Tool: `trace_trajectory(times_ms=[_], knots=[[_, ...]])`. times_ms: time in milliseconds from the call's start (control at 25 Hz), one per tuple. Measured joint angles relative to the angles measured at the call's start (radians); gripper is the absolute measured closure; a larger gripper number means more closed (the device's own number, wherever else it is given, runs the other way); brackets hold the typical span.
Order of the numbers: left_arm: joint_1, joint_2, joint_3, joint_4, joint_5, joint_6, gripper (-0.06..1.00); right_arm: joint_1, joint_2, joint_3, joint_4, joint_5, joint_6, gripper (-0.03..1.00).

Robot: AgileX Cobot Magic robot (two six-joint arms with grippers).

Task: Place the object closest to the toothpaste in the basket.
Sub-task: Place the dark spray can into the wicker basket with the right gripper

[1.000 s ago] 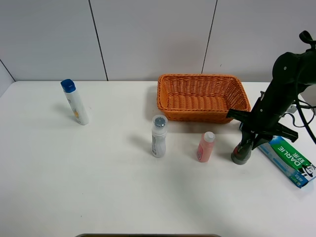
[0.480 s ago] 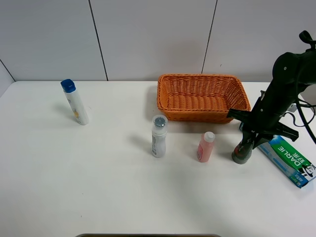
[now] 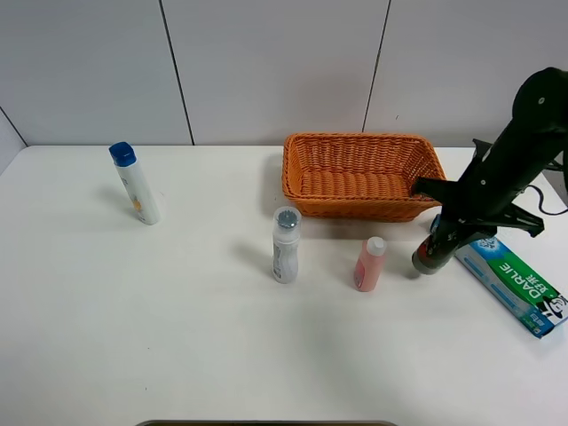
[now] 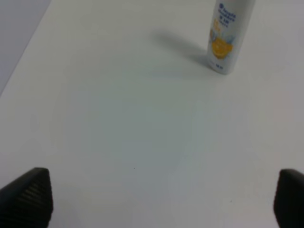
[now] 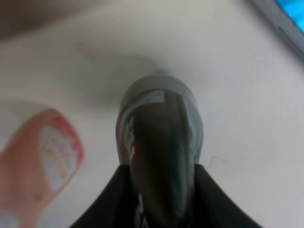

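Next, I release the dark bottle from my right gripper in the orange wicker basket, at the end (image 3: 414, 178) nearest the toothpaste. The bottle is now tilted just off the table.
A green and white toothpaste box (image 3: 513, 286) lies flat at the right of the table; a corner of it shows in the right wrist view (image 5: 285, 12). My right gripper (image 3: 447, 234) is shut on a dark bottle with a grey end (image 3: 431, 253). It holds the bottle tilted just off the table, between the toothpaste and the orange wicker basket (image 3: 355, 138). In the right wrist view my right gripper (image 5: 164, 190) clamps the dark bottle (image 5: 161, 137) from both sides. My left gripper (image 4: 159, 194) is open and empty over bare table.
A small pink bottle (image 3: 369, 264) stands left of the held bottle and shows in the right wrist view (image 5: 42, 166). A white bottle with a grey cap (image 3: 285, 245) stands further left. A white bottle with a blue cap (image 3: 135, 184) stands at far left, also in the left wrist view (image 4: 228, 38).
My right gripper has lifted the dark bottle off the table and carried it slightly up and back toward the basket. The left arm has not moved.
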Motion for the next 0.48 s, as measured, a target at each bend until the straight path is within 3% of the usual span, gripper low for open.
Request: trace_trajectory(times_ms=[200,480], knots=[[0.0,0.0,0.0,0.0,0.0,0.0,0.0,0.0,-0.127,0.0,0.007,-0.028,-0.022,0.68],[0.0,0.0,0.0,0.0,0.0,0.0,0.0,0.0,-0.224,-0.025,0.04,-0.177,-0.023,0.69]])
